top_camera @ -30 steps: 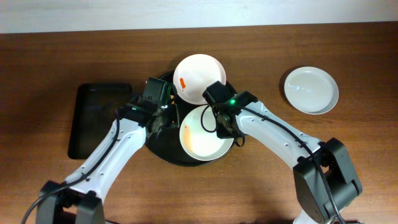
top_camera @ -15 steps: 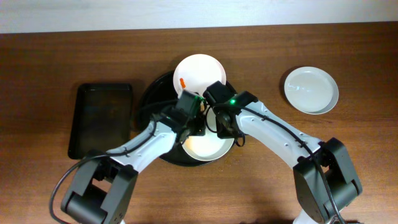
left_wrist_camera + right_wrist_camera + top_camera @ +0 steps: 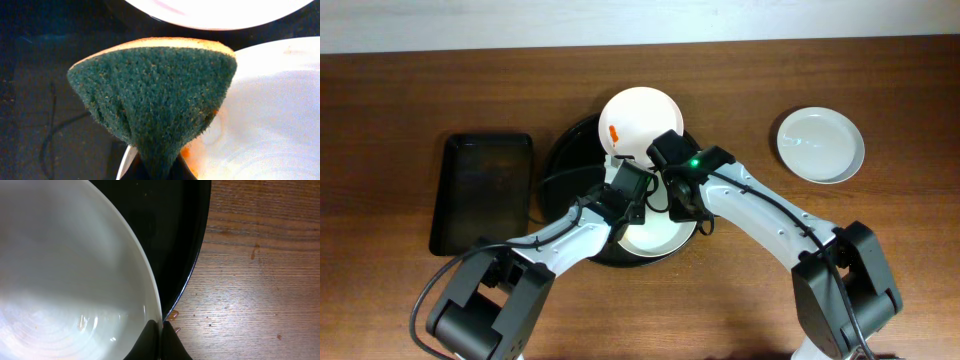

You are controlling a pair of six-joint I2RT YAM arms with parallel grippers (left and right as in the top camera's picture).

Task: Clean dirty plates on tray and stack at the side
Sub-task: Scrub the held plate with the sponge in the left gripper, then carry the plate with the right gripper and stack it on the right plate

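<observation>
I will use my right gripper to set the near plate, still on the round black tray, down on top of the plain white plate [image 3: 820, 144], away from the tray, and let go of it there.
On the round black tray [image 3: 567, 160] lie two white plates. The far plate [image 3: 640, 125] has an orange-red smear near its left rim. My right gripper [image 3: 688, 212] is shut on the right rim of the near plate [image 3: 658, 235]; the pinch shows in the right wrist view, gripper [image 3: 161, 330] on plate [image 3: 65, 265]. My left gripper [image 3: 632, 200] is shut on a green sponge [image 3: 155, 95], which hangs over the near plate's [image 3: 265, 125] left edge, beside an orange smear [image 3: 200, 150]. A third plate [image 3: 820, 145], plain white, sits on the table at the right.
A smaller rectangular black tray [image 3: 480, 190] lies left of the round one. Both arms reach in over the round tray from either side. The tray's right rim [image 3: 192, 265] meets bare wooden table [image 3: 260, 280], where a small orange drop lies by the rim.
My left arm has swung right from the tray's left side, carrying the sponge over the near plate. The right gripper and the plates have not moved.
</observation>
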